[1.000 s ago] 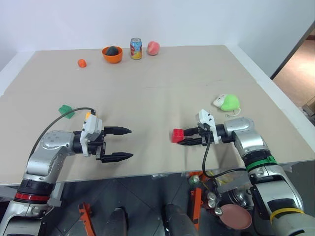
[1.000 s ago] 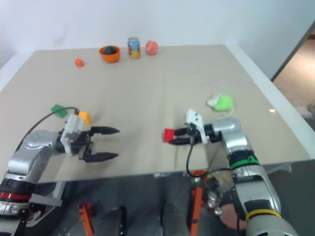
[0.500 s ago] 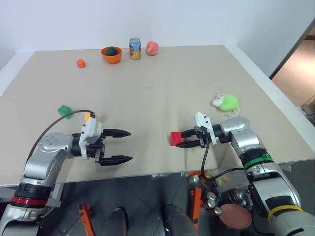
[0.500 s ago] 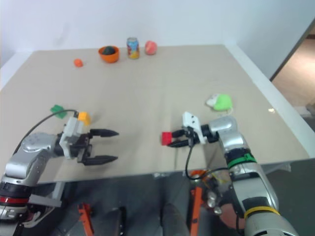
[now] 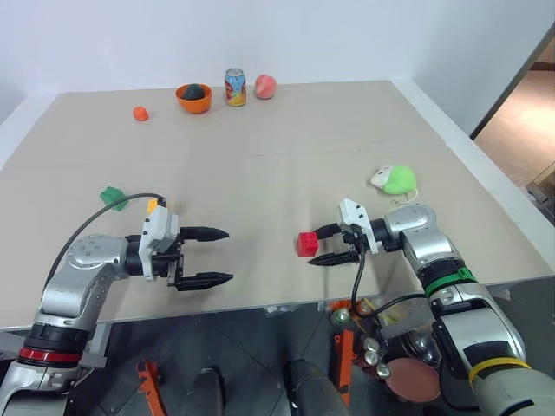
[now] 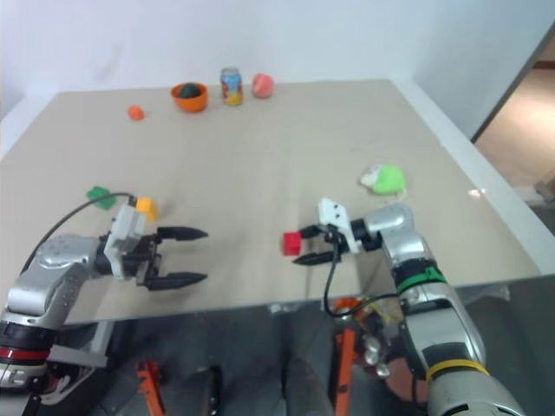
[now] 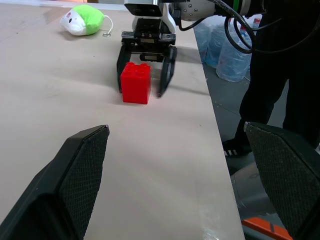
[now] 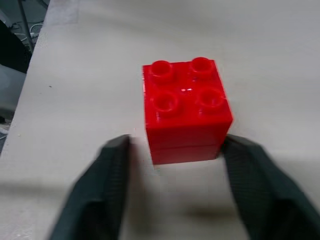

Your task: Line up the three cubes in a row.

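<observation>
Next, I should move my left gripper past the yellow cube to the green cube and close it on the green cube's lower sides (image 5: 114, 204), below its studs.
The red cube (image 5: 307, 243) stands studs-up on the beige table (image 5: 286, 165), near its front edge. My right gripper (image 5: 319, 246) is open, and its fingertips (image 8: 107, 190) flank the cube's near end with a little gap on the front side only. The left wrist view shows the same cube (image 7: 135, 82) between those two black fingers. My left gripper (image 5: 227, 255) is open and holds nothing, well to the left of the red cube. The green cube (image 5: 112, 196) lies at the far left. Just behind my left wrist sits the yellow cube (image 6: 146, 208).
A lime-green and white plush toy (image 5: 395, 180) lies behind my right arm. Along the far edge are an orange bowl (image 5: 194, 95) holding a dark ball, a drink can (image 5: 235, 87), a pink fruit (image 5: 265, 86) and a small orange object (image 5: 140, 113).
My right gripper has opened and let go of the red cube, which now rests on the table between its fingertips. The left gripper has stayed where it was.
</observation>
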{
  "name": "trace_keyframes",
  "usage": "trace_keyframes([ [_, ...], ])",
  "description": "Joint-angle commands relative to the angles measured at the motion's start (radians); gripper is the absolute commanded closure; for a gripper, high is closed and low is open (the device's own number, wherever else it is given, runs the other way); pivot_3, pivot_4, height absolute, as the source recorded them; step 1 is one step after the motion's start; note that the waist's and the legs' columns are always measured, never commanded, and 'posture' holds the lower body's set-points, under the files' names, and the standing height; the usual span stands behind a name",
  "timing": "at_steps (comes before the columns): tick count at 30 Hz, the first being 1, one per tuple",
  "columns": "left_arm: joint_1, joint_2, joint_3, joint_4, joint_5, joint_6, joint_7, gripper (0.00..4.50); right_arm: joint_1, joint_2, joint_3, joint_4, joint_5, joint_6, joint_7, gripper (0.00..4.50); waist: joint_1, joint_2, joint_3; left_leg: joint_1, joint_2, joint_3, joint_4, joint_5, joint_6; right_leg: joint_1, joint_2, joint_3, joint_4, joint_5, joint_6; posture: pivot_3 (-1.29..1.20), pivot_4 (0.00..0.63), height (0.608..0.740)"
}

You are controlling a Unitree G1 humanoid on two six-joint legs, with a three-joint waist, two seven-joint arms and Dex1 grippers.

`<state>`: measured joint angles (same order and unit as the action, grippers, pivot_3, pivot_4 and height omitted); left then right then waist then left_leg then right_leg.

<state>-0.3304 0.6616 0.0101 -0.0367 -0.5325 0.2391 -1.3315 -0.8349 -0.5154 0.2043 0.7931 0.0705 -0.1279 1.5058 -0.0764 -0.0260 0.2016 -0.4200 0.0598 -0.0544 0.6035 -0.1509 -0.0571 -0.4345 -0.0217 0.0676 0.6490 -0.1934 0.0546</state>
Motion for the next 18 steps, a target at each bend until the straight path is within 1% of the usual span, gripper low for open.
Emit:
trace_keyframes([
  [1, -0.012, 0.006, 0.035, -0.029, -0.022, 0.001, 0.014, 0.0, -0.033, -0.021, 0.003, 0.008, -0.022, 0.017, -0.001, 0.99, 0.0, 0.0, 0.0, 0.0, 0.0, 0.0, 0.0, 0.001, 0.0, 0.0, 0.0, 0.0, 0.0, 0.0, 0.0, 0.0, 0.15, 0.74],
  [6, 0.01, 0.019, 0.052, -0.049, -0.033, 0.021, 0.042, 0.0, -0.067, -0.072, -0.001, -0.025, -0.018, 0.023, 0.052, 0.99, -0.001, 0.0, 0.0, -0.001, -0.001, 0.0, 0.0, 0.002, 0.001, 0.0, 0.0, 0.001, 0.0, 0.001, 0.0, 0.0, 0.15, 0.74],
  [11, 0.075, 0.039, 0.102, -0.099, -0.055, 0.068, 0.098, 0.0, -0.121, -0.16, -0.001, -0.057, -0.032, -0.058, 0.073, 0.99, 0.0, 0.0, 0.0, -0.003, -0.002, 0.0, -0.003, 0.002, 0.001, -0.003, 0.0, 0.003, 0.0, -0.001, 0.002, 0.0, 0.15, 0.74],
  [15, 0.152, 0.03, 0.217, -0.148, -0.131, 0.127, 0.188, 0.0, -0.216, -0.194, -0.061, -0.099, 0.03, -0.035, 0.053, 0.99, -0.006, 0.0, 0.0, -0.003, -0.002, 0.001, -0.005, 0.001, 0.001, -0.005, 0.0, 0.003, 0.0, -0.002, 0.001, 0.0, 0.15, 0.74],
  [18, 0.133, -0.021, 0.356, -0.151, -0.287, 0.235, 0.357, 0.0, -0.282, -0.147, -0.144, -0.128, 0.126, 0.052, -0.019, 0.99, -0.005, 0.001, 0.001, -0.003, -0.001, 0.001, -0.005, 0.001, 0.001, -0.006, 0.0, 0.003, 0.001, -0.001, 0.001, 0.0, 0.15, 0.74],
])
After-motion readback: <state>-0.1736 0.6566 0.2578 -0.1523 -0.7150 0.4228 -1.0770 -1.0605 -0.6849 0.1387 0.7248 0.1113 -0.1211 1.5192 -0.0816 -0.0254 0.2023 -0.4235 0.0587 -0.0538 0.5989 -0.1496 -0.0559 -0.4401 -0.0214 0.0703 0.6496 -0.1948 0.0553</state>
